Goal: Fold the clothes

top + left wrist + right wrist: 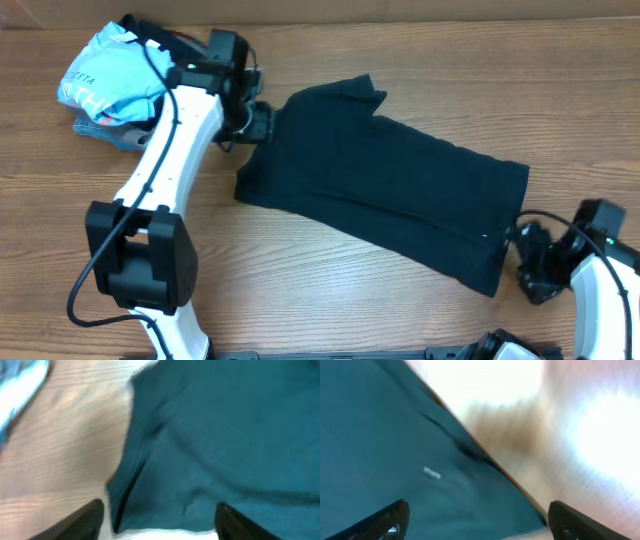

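The dark teal T-shirt slants away at one end, so next my left gripper takes that end's near corner [243,196] and pulls it toward me before the next fold.
The black T-shirt [390,190] lies flat and slanted across the table, folded into a long strip. In both wrist views it looks dark teal [225,445] [385,460]. My left gripper [262,124] is open at the shirt's upper left edge, its fingers [160,517] spread over the fabric edge. My right gripper [522,250] is open at the shirt's lower right corner, its fingers [477,520] spread over that corner. A small white mark [432,473] shows on the fabric.
A light-blue shirt with white lettering [108,80] lies crumpled at the back left on grey garments [125,135]. Bare wooden table [330,290] lies in front of the black shirt.
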Robot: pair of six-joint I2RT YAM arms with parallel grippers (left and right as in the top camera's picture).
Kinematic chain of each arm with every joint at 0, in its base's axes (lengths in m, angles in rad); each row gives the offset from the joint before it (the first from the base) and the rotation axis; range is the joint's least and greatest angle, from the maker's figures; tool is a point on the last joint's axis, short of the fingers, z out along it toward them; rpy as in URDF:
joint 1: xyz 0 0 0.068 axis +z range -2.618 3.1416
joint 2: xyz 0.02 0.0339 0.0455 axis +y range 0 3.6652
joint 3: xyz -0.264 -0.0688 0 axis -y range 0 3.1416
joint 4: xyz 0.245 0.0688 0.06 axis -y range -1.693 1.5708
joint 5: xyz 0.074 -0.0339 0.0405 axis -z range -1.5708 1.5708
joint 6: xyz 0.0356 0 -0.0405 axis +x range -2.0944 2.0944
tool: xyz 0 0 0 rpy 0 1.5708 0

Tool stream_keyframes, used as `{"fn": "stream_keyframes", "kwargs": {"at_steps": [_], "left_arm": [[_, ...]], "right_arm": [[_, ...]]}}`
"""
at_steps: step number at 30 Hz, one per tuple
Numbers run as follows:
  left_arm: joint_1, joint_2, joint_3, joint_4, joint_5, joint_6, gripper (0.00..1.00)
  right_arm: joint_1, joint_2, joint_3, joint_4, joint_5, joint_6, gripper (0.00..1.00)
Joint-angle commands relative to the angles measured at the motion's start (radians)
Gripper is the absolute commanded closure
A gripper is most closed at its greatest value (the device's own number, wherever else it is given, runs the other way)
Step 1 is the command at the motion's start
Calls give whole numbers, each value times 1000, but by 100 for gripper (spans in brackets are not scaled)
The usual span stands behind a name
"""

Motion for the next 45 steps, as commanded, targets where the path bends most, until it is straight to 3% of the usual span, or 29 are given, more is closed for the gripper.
{"fn": "stream_keyframes", "kwargs": {"at_steps": [1, 3, 7, 11, 16, 20, 25, 39, 42, 45], "left_arm": [[-63, -29, 27, 78, 21, 107, 26], [-91, -19, 27, 132, 21, 115, 25], [-123, 30, 32, 254, 22, 119, 25], [-129, 114, 76, 311, 18, 118, 29], [-123, 168, 95, 145, -6, 106, 31], [-107, 168, 95, -62, -143, 55, 26], [-44, 168, 90, -261, -140, -2, 31], [48, 168, -143, -106, 21, 3, 34], [48, 168, -203, -47, 2, -6, 43], [48, 169, -269, 13, 2, -32, 71]], "right_arm": [[-3, -13, 74, 69, -55, -19, 11], [-3, -13, 87, 120, -107, -19, 18], [-3, -12, 90, 192, -163, -27, 24], [-2, -12, 90, 195, -170, -74, 24], [-2, -11, 90, 126, -169, -91, 24], [-2, 2, 89, 43, -113, -91, 24], [-2, 46, 85, -7, -85, -91, 24], [-2, 100, 84, 0, -84, -91, 23], [-2, 100, 84, -1, -84, -91, 23], [-2, 100, 84, -1, -84, -91, 23]]}}
